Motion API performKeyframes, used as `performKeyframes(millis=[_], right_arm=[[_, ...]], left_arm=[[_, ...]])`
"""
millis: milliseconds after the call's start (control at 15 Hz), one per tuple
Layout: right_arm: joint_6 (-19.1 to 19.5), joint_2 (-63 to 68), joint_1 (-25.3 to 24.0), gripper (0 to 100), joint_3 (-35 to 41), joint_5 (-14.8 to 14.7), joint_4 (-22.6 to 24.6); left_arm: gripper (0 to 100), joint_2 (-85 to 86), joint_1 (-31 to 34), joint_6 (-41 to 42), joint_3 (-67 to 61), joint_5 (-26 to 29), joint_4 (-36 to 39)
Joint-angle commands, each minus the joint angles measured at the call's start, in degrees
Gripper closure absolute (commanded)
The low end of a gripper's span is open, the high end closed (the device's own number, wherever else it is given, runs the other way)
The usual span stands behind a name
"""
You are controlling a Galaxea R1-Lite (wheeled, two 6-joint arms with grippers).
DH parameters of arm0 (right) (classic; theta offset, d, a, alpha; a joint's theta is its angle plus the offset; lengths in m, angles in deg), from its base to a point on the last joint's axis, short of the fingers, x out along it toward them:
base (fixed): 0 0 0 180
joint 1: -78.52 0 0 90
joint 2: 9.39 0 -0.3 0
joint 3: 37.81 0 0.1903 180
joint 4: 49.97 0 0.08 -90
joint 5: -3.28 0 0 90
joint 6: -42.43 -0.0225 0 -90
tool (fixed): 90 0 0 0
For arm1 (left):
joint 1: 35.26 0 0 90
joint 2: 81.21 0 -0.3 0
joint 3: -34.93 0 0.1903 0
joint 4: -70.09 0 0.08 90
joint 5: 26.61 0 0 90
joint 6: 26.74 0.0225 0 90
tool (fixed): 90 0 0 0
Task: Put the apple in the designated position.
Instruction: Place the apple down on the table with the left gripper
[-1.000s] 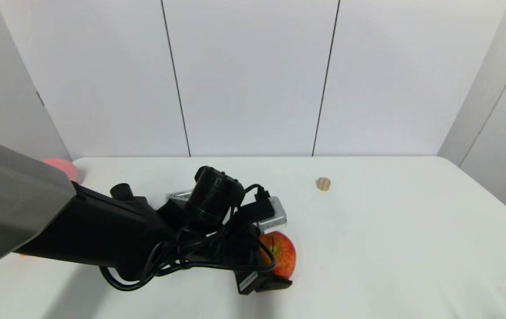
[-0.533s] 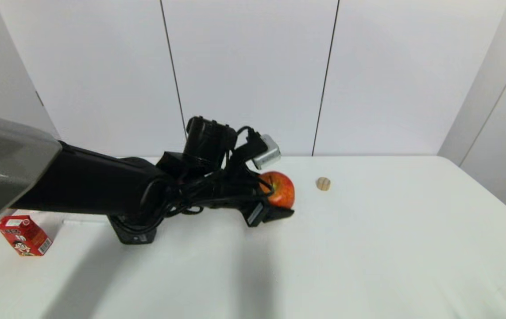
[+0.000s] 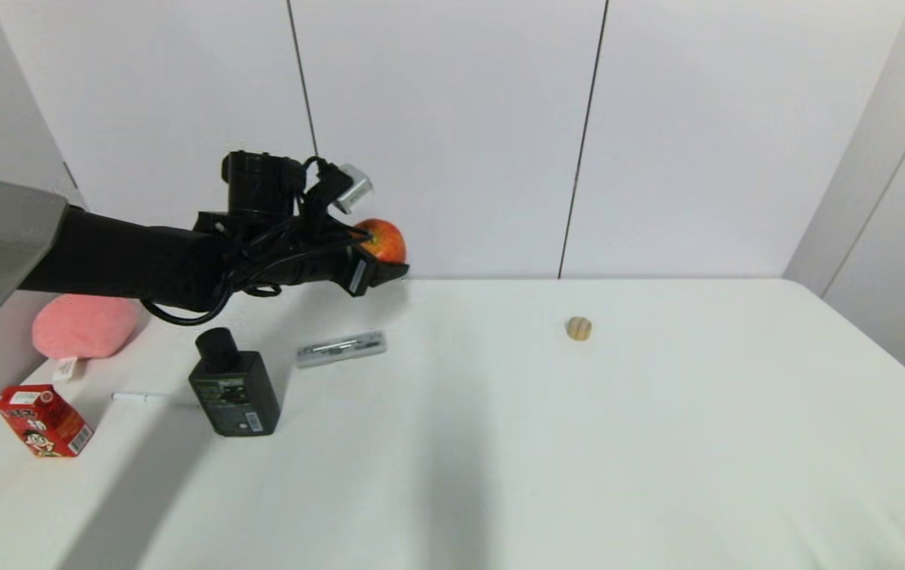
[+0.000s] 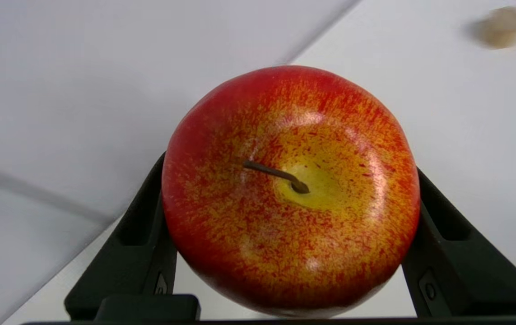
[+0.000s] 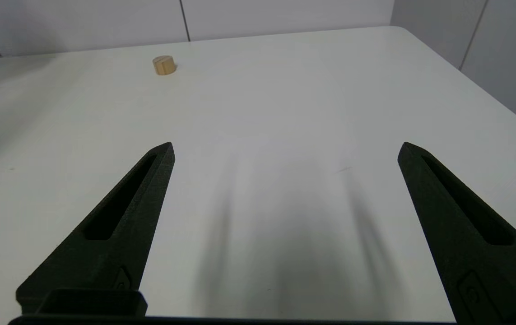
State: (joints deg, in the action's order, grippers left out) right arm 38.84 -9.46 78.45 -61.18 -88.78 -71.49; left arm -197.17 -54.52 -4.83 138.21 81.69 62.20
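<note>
The robot's left gripper should put the red apple, now raised high above the table, down on the white table (image 3: 349,312) just behind the clear plastic case of metal tools.
My left gripper (image 3: 379,255) is raised high above the back left of the table and is shut on the red apple (image 3: 382,240). In the left wrist view the apple (image 4: 291,192), mottled yellow-orange with a short dark stem, sits clamped between the two black fingers (image 4: 136,243), stem side toward the camera. The white tabletop (image 3: 547,427) below it is plain and unmarked. My right gripper (image 5: 285,151) is out of the head view; its own wrist view shows it open over bare table with nothing between the fingers.
A small tan wooden bead (image 3: 578,328) lies at the back centre-right. On the left stand a black bottle (image 3: 232,388), a clear plastic case with metal tools inside (image 3: 340,348), a white pen (image 3: 143,397), a red carton (image 3: 42,420) and a pink plush toy (image 3: 84,325).
My left arm lifted the apple off the table's front middle and carried it up, back and to the left. That uncovered the bottle, the plastic case, the carton and the plush toy.
</note>
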Motion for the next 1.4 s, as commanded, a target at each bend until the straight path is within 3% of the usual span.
performKeyframes(millis=[67, 1067, 1133, 1400], right_arm=[[-0.02, 0.07, -0.01, 0, 0.70, 0.04, 0.00], [-0.02, 0.07, -0.01, 0, 0.70, 0.04, 0.00], [-0.02, 0.07, -0.01, 0, 0.70, 0.04, 0.00], [-0.02, 0.07, -0.01, 0, 0.70, 0.04, 0.00]], left_arm=[[100, -3.22, 6.08, 0.24, 0.16, 0.33, 1.22], [100, -7.09, 7.04, 0.33, -2.74, 0.33, 0.07], [0, -7.00, 7.04, 0.33, -3.36, 0.42, 0.07], [0, -6.21, 7.04, 0.42, -3.62, 0.33, -0.98]])
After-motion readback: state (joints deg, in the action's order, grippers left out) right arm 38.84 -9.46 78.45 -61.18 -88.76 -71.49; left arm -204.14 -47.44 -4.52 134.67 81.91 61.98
